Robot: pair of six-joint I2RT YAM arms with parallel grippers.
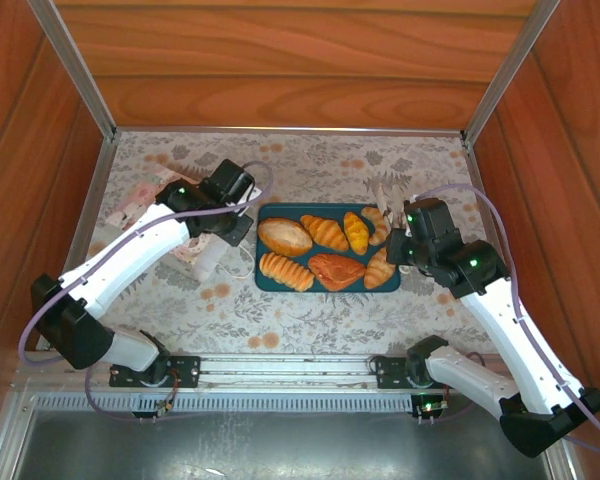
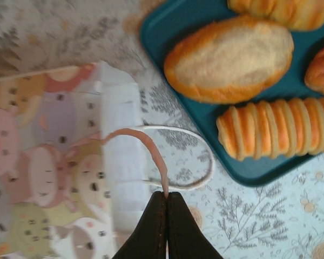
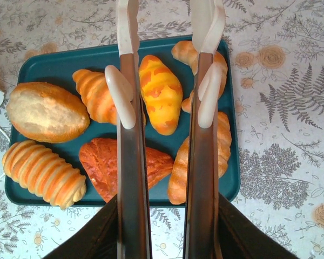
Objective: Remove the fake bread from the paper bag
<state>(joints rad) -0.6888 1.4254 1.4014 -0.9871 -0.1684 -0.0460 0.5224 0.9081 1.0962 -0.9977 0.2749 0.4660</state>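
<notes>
Next, I let go of the paper bag with my left gripper, upright on the table [image 2: 87, 57] beside the tray's far corner by the oval bun. The bag now lies on its side.
Several fake bread pieces lie on a flat teal tray [image 1: 263, 282]: an oval bun [image 1: 284, 236], a ridged roll [image 1: 286, 271], a reddish flat pastry [image 1: 337, 270] and croissants [image 1: 325, 232]. The paper bag [image 2: 48, 162] lies on its side on the table left of the tray, its pastel print facing up. My left gripper [image 2: 167, 195] is shut on the bag's pinkish cord handle [image 2: 151, 151]; a white cord loop [image 2: 200, 162] rests on the table. My right gripper [image 3: 164, 54] hovers over the tray's right half, above a yellow pastry [image 3: 161, 91], holding a pair of tongs.
The oval bun [image 2: 229, 59] and the ridged roll [image 2: 275, 127] sit close to the tray's left edge [image 2: 167, 86], a short way from the bag. Wooden walls [image 1: 280, 80] enclose the floral-patterned table [image 1: 310, 320] at the back and sides.
</notes>
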